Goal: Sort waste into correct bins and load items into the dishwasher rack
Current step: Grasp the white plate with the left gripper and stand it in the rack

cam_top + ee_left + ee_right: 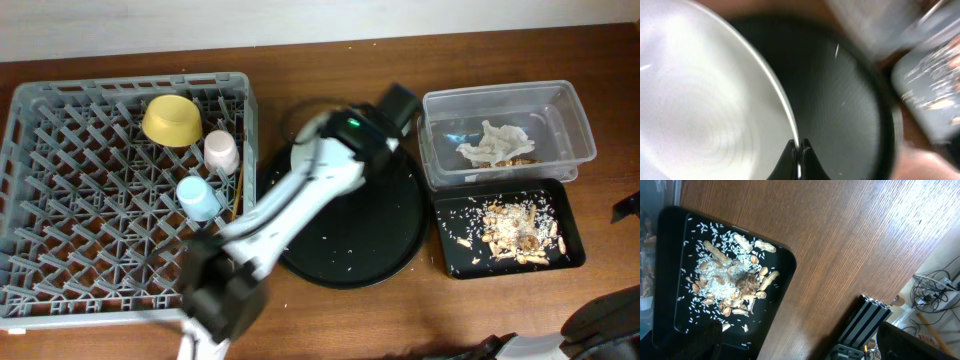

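My left gripper is to let go of the plate in the rack (238, 203), setting it between the blue cup and the side of the rack by the tray.
My left gripper (800, 147) is shut on the rim of the pale grey-white plate (700, 110) and holds it over the round black tray (850, 100). In the overhead view the left arm (352, 128) covers most of the plate (297, 152). The grey dishwasher rack (60, 200) holds the yellow bowl (171, 119), the pink cup (221, 151), the blue cup (198, 197) and the chopsticks (238, 185). The clear tub (500, 92) holds the white napkin (492, 143). The black rectangular tray (452, 252) holds rice-like scraps (515, 228), which also show in the right wrist view (725, 277). My right gripper (810, 345) is open and empty beside that tray.
The round black tray (380, 230) lies between the rack and the bins, with a few grains on it. An aluminium frame and cables (865, 325) stand past the table's front edge. The right arm (605, 318) sits at the front right corner.
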Robot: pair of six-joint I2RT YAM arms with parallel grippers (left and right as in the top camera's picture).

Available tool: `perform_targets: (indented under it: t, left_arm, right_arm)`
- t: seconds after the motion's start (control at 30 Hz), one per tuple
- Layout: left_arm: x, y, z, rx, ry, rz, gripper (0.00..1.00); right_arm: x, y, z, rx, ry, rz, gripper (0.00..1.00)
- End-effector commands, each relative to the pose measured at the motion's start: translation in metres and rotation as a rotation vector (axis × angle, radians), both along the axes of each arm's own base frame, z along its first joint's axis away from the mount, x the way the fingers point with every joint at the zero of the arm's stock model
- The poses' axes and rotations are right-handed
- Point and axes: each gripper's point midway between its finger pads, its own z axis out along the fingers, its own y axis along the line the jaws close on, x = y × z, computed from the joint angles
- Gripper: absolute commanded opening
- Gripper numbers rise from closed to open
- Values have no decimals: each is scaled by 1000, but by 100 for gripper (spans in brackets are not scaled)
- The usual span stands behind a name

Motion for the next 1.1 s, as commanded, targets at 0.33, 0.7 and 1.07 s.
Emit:
perform_targets:
  t: [0.33, 0.7, 1.07]
  left_arm:
    - [-100, 224, 182, -1011, 140, -67, 0]
    - [-44, 294, 72, -1200, 107, 166, 0]
    - [-36, 290, 41, -1128, 59, 105, 1]
  right_arm:
    - [-1, -1, 5, -18, -7, -3, 99]
    - [-1, -1, 5, -18, -7, -3, 99]
    - [-1, -1, 5, -18, -7, -2, 99]
